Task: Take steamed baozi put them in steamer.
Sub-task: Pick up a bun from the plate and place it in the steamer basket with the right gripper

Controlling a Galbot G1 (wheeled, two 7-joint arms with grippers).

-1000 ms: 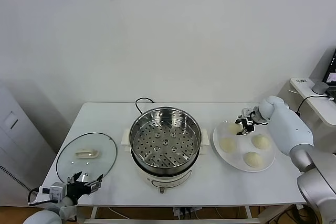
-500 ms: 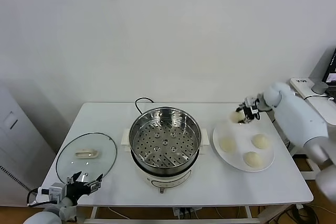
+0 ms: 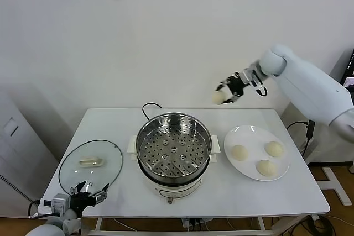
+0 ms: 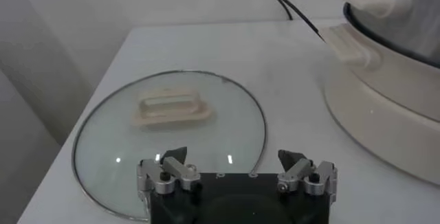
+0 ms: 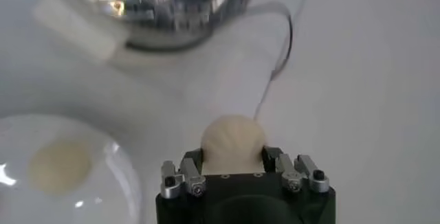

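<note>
I should use my right gripper to set the baozi free on the back part of the steamer's perforated tray (image 3: 175,132), close to the rear side of the steamer.
My right gripper (image 3: 225,94) is shut on one cream-white baozi (image 3: 218,98) and holds it high in the air, behind and to the right of the steamer (image 3: 173,147). In the right wrist view the baozi (image 5: 232,143) sits clamped between the jaws, with the steamer (image 5: 158,2) and the plate (image 5: 120,177) far below. Three more baozi (image 3: 239,152) (image 3: 274,148) (image 3: 266,167) lie on the white plate (image 3: 246,134). The steamer's perforated tray holds nothing. My left gripper (image 3: 88,192) stands open at the table's front left, just short of the lid.
A round glass lid (image 3: 91,163) with a white handle lies flat at the left of the table; the left wrist view shows the lid (image 4: 172,129) just ahead of the jaws. The steamer's black cord (image 3: 149,106) runs off behind it. A side table stands at the far right.
My right gripper has lifted one baozi off the plate and carried it up and leftward, toward the steamer. The plate now holds three. The left arm has not moved.
</note>
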